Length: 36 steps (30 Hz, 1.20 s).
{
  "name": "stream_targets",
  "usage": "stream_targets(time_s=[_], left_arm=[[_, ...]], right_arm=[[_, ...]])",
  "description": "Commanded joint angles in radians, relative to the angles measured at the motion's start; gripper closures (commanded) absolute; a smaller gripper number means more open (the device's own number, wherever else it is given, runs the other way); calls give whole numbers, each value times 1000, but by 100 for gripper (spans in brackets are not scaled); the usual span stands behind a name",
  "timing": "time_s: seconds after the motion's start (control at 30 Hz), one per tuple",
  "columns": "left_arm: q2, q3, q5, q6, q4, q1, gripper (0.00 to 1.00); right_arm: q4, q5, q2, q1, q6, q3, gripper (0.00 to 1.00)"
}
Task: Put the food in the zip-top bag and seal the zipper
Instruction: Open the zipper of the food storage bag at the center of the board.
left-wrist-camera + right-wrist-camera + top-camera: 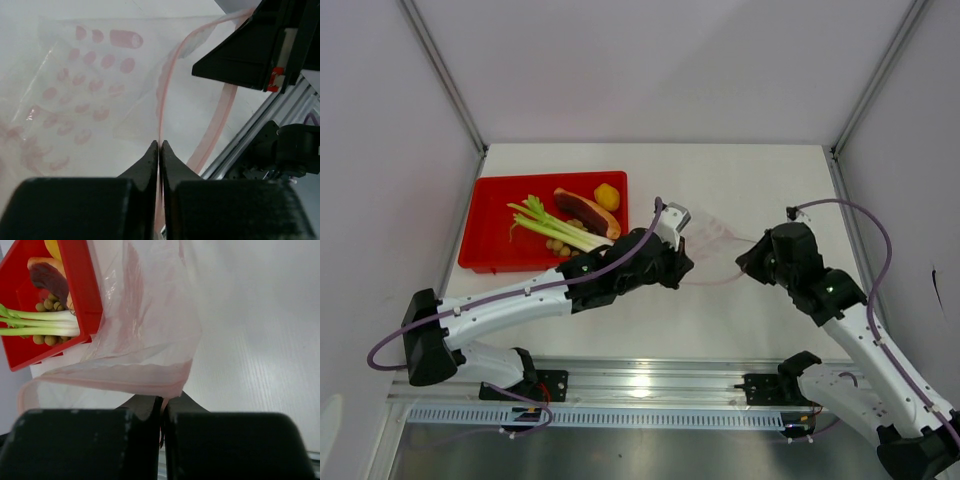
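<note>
My right gripper, at the bag's corner, should open and take the pink zipper nearer the zipper's middle (pixel 713 283) before my left gripper fetches food.
The clear zip-top bag (pixel 712 242) with pink dots hangs stretched between my two grippers above the table. My left gripper (pixel 682 262) is shut on the bag's pink zipper strip (pixel 165 95); it shows in the left wrist view (pixel 160 144). My right gripper (pixel 748 258) is shut on the bag's other corner (pixel 175 385); it shows in the right wrist view (pixel 163 401). The food lies in the red tray (pixel 485 225): green-white stalks (pixel 552 230), purple-brown sweet potato (pixel 582 212), yellow fruit (pixel 607 196), tan berries (pixel 558 246). The orange carrot-like piece is not clearly separate.
The red tray sits at the table's left, just behind my left arm (pixel 520 300). A metal rail (pixel 650 385) runs along the near edge. Grey walls close in the table's left, back and right.
</note>
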Motion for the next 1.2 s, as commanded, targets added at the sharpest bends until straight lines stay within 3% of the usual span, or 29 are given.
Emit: stream_targets(time_s=[0.0, 0.03, 0.07, 0.17, 0.27, 0.43, 0.77, 1.0, 1.1, 1.13, 1.17], left_arm=[[-11, 22, 62, 4, 37, 5, 88], [-8, 31, 76, 5, 37, 5, 78], [-5, 34, 87, 9, 40, 5, 59], [-8, 40, 125, 19, 64, 5, 37], [-2, 72, 153, 42, 61, 5, 28], [4, 106, 179, 47, 63, 1, 23], [61, 164, 185, 39, 58, -15, 19], [134, 247, 136, 48, 0, -16, 23], [162, 286, 115, 52, -37, -10, 47], [164, 281, 115, 41, -40, -7, 74], [165, 283, 124, 32, -42, 1, 85]], right_arm=[[-72, 50, 9, -1, -104, 142, 100], [-100, 81, 18, -1, -123, 172, 100], [-149, 96, 36, -1, -161, 202, 100], [-250, 156, 84, -3, -218, 334, 100], [-342, 175, 131, -3, -302, 465, 100], [-410, 176, 193, 8, -383, 584, 100], [-404, 165, 233, 124, -385, 563, 100], [-390, 149, 237, 178, -376, 577, 100], [-393, 156, 228, 178, -382, 589, 100], [-398, 161, 227, 178, -385, 600, 100], [-402, 170, 224, 178, -388, 604, 98]])
